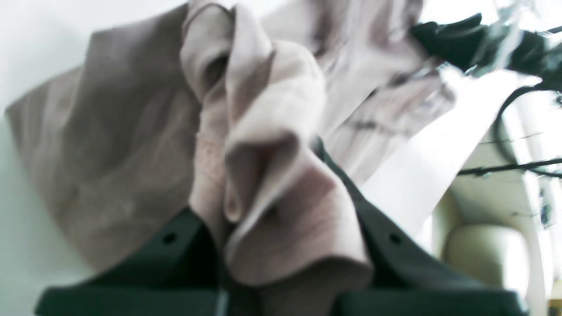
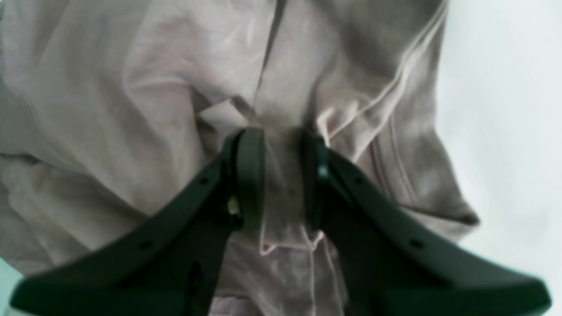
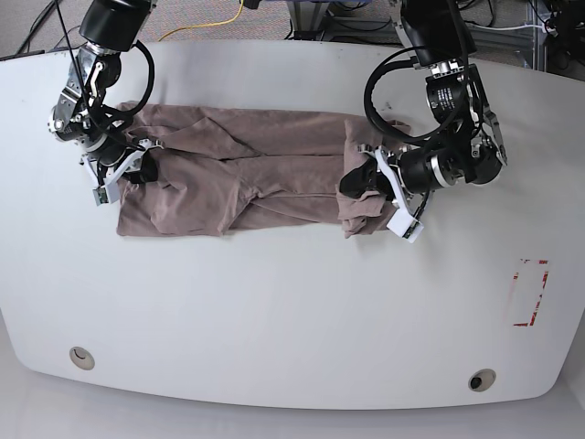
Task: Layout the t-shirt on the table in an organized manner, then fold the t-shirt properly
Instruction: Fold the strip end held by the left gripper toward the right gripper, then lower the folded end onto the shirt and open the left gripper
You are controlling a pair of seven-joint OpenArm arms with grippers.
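I hold a thick t-shirt bunch in my left gripper, so it should open and pinch the flatter cloth [image 1: 129, 150] beside it before spreading this t-shirt end.
The mauve t-shirt [image 3: 247, 169] lies stretched sideways across the far half of the white table [image 3: 292, 311], wrinkled and partly bunched. My left gripper [image 3: 358, 183], on the right in the base view, is shut on a bunched fold at the shirt's right end [image 1: 272, 184]. My right gripper [image 3: 142, 169], on the left in the base view, is shut on a fold of fabric [image 2: 283, 175] at the shirt's left end. In the right wrist view its fingers [image 2: 250, 175] pinch the cloth between them.
A red rectangular mark [image 3: 528, 293] sits near the table's right edge. Two small round holes [image 3: 80, 357] [image 3: 481, 379] lie near the front edge. Cables and a yellow cord [image 3: 210, 23] lie on the floor beyond the far edge.
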